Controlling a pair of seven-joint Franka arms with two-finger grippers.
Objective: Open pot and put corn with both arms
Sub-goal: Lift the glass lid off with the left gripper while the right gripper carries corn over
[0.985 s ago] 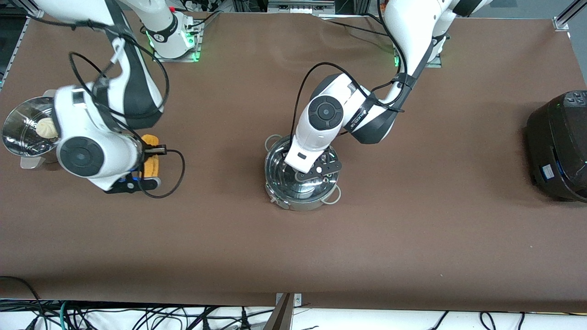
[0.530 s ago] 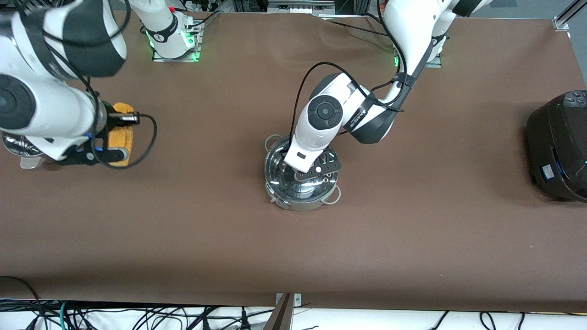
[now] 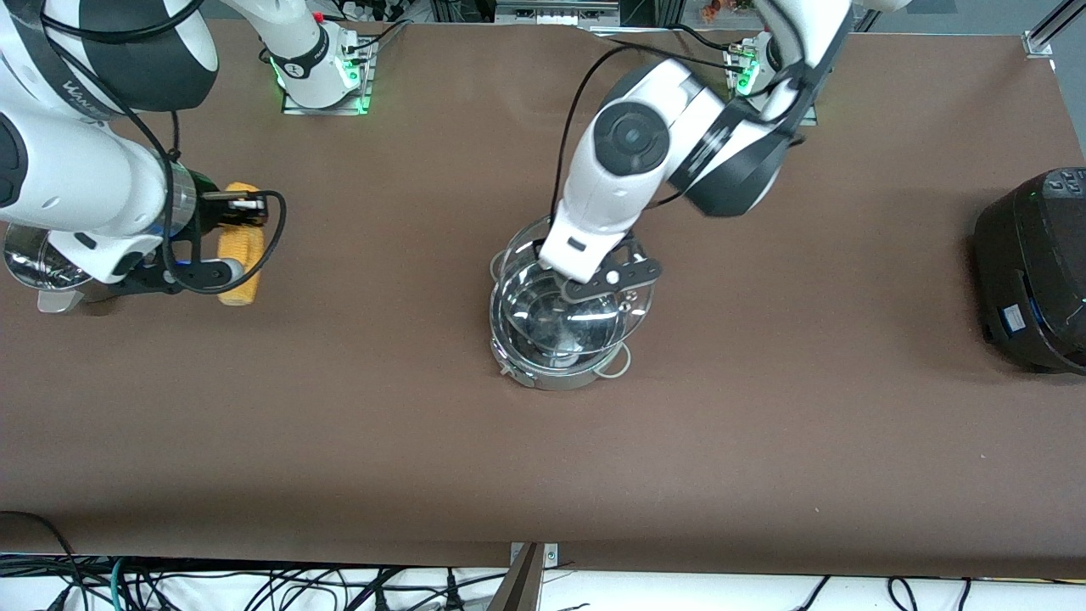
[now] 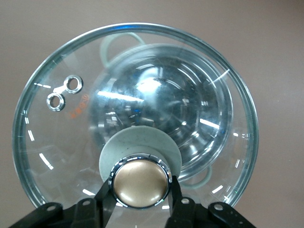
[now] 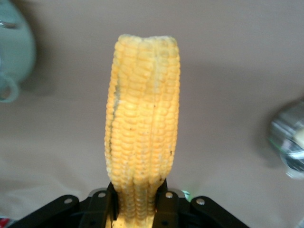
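Next, my left gripper sets the glass lid down on the table point(image 3: 794, 306) between the steel pot and the black cooker.
The shiny steel pot point(image 3: 551, 369) stands open mid-table. My left gripper point(image 3: 594, 284) is shut on the tan knob point(image 4: 141, 184) of the clear glass lid point(image 3: 636, 305) and holds the lid up over the pot. The pot's inside point(image 4: 161, 109) shows through the glass in the left wrist view. My right gripper point(image 3: 212, 242) is shut on one end of the yellow corn point(image 3: 237, 267) and holds it in the air over the table at the right arm's end. In the right wrist view the corn point(image 5: 145, 109) sticks out straight from the jaws.
The perforated steamer basket point(image 3: 34, 267) stands at the right arm's end of the table, mostly hidden under the right arm; it also shows in the right wrist view point(image 5: 289, 142). The big black cooker point(image 3: 1035, 271) stands at the left arm's end.
My left gripper has lifted the lid off the pot. My right gripper has risen with the corn in it, off the table beside the steamer basket.
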